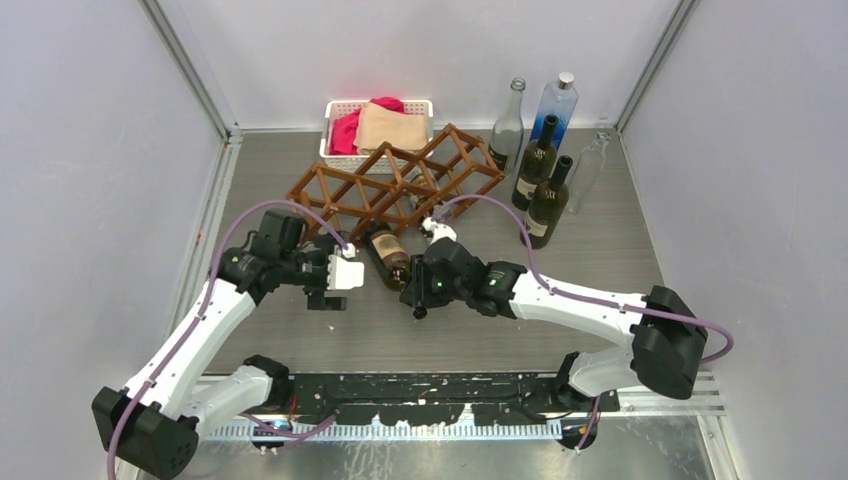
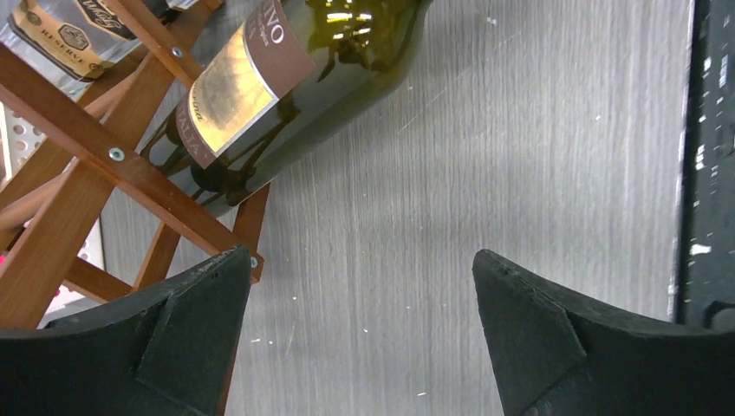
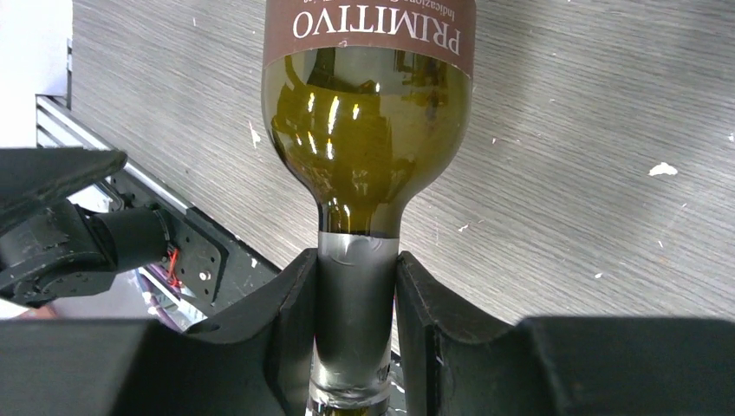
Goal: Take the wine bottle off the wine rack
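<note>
The wine bottle is at a slant with its base still in the wine rack, so I need to straighten it with my right gripper and grip its neck nearer its body (image 3: pixel 359 227).
The brown wooden wine rack (image 1: pixel 400 180) stands in the middle of the table. A dark green wine bottle (image 1: pixel 388 256) with a brown and gold label pokes out of its front, neck toward me. My right gripper (image 1: pixel 420 292) is shut on the bottle's grey-foiled neck (image 3: pixel 357 295), the fingers (image 3: pixel 290 321) pressing both sides. My left gripper (image 1: pixel 330 290) is open and empty just left of the bottle, above bare table. In the left wrist view the bottle (image 2: pixel 286 87) still lies partly inside the rack's slats (image 2: pixel 113 156). A second labelled bottle (image 2: pixel 61 35) rests in the rack.
A white basket (image 1: pixel 345 135) of red and tan cloths sits behind the rack. Several upright bottles (image 1: pixel 545 180) stand at the back right. White walls enclose the table on three sides. The arm bases' black rail (image 1: pixel 440 390) runs along the near edge.
</note>
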Controlling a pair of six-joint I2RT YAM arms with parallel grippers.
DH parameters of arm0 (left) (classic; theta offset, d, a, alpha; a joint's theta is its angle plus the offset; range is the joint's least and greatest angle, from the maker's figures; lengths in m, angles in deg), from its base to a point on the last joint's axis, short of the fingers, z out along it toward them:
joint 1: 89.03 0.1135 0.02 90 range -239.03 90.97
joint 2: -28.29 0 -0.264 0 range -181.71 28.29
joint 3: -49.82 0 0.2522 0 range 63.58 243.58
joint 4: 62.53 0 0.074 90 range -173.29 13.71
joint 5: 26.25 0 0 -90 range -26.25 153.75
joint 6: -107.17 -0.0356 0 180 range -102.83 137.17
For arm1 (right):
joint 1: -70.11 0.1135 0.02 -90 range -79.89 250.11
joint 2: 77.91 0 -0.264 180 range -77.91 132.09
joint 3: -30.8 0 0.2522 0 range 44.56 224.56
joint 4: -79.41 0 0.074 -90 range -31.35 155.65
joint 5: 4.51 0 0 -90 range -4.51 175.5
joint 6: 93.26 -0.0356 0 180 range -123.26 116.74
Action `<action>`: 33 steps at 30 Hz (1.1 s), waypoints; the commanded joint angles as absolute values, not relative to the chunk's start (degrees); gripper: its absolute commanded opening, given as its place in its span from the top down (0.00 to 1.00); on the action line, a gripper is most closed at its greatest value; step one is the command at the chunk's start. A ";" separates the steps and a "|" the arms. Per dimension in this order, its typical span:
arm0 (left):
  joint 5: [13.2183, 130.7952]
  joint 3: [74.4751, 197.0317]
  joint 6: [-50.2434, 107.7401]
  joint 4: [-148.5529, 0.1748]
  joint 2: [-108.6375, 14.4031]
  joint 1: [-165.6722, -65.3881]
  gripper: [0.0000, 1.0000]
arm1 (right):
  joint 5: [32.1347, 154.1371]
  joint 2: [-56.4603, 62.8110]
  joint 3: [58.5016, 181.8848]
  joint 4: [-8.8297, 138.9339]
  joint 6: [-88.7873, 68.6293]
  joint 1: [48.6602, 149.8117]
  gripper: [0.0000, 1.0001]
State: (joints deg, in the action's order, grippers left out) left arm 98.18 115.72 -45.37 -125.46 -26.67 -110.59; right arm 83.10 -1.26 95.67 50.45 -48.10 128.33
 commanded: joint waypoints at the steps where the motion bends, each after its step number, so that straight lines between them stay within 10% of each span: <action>1: 94.87 114.76 -54.02 -119.02 -28.66 -111.00 0.03 | 83.33 -1.51 95.87 57.16 -45.50 129.14 0.99; 18: 81.48 117.76 -56.76 -107.63 -38.33 -108.03 0.34 | 74.77 14.39 102.90 59.93 -40.62 129.03 0.97; 33: 90.46 116.58 -59.71 -114.98 -30.40 -108.10 0.44 | 67.28 23.26 107.47 59.36 -41.85 129.16 0.52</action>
